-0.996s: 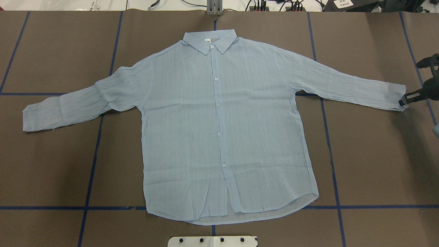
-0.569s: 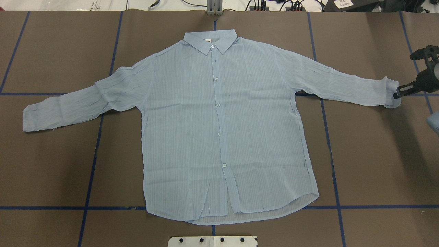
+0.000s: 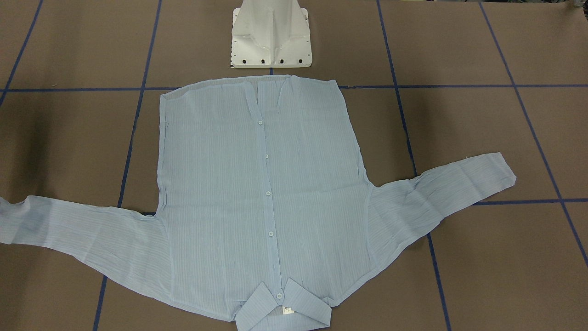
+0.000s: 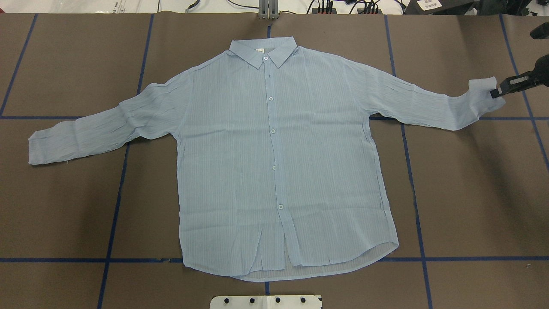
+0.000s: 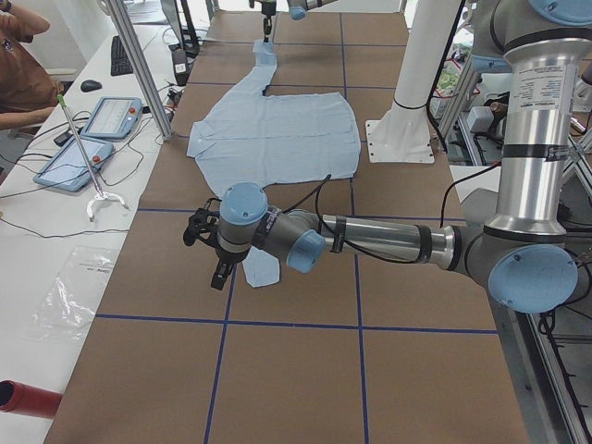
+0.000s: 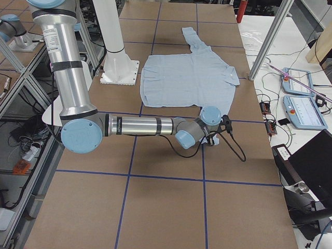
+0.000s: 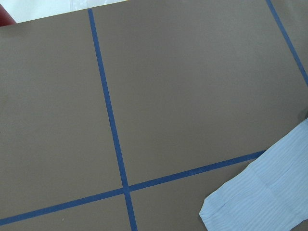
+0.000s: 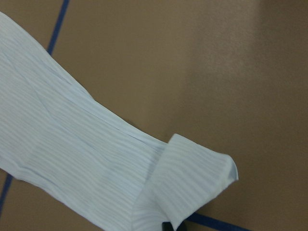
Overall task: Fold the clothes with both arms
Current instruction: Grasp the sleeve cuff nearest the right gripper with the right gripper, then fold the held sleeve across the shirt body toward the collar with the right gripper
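Note:
The raised cuff at the end of the outstretched sleeve, now curled back off the table, will be let go by my right gripper on the shirt front, just short of the other sleeve's seam [image 3: 341, 214].
The pale-blue striped shirt [image 4: 274, 163] lies flat and buttoned on the brown table, collar away from the robot, both sleeves spread out. My right gripper [image 4: 497, 91] is shut on the right sleeve's cuff [image 4: 482, 88], which is raised off the table and curled back on itself [image 8: 192, 180]. The other cuff [image 4: 38, 148] lies flat. My left gripper [image 5: 219, 268] hovers just beyond that cuff [image 5: 262, 270], showing only in the exterior left view, so I cannot tell whether it is open or shut. The left wrist view shows only the cuff [image 7: 255, 197] on the table.
The white pedestal base [image 3: 271, 34] stands just behind the shirt's hem. Blue tape lines [image 4: 116, 201] cross the brown table cover. A side desk with tablets [image 5: 92, 139] and a person's arm [image 5: 18, 65] lies beyond the table's far edge.
My right gripper has carried the right cuff away from the robot and lifted it, so the sleeve end now bends upward. The rest of the shirt has not moved.

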Action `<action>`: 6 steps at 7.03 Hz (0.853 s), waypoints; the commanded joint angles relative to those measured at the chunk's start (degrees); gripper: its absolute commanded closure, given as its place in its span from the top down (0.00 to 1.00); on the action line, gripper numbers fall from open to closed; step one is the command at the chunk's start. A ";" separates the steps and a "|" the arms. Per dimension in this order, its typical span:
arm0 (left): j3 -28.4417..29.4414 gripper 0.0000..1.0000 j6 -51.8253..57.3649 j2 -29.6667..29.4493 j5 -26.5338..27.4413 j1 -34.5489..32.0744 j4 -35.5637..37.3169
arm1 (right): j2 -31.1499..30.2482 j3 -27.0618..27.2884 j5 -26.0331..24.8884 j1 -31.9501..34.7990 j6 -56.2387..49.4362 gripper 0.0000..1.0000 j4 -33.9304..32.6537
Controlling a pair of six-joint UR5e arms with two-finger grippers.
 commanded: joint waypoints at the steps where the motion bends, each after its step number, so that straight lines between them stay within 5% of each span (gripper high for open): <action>1: 0.12 0.99 0.00 0.00 -0.28 0.00 0.09 | 3.01 10.01 5.14 -0.72 9.99 0.00 -4.60; 3: 0.38 0.99 0.00 0.17 -0.28 -0.09 0.09 | 13.35 13.38 5.00 -8.76 31.32 0.00 -4.62; 6: 0.56 0.99 0.09 0.96 -0.37 -0.09 0.00 | 27.25 10.87 -9.91 -21.71 42.41 0.00 -5.67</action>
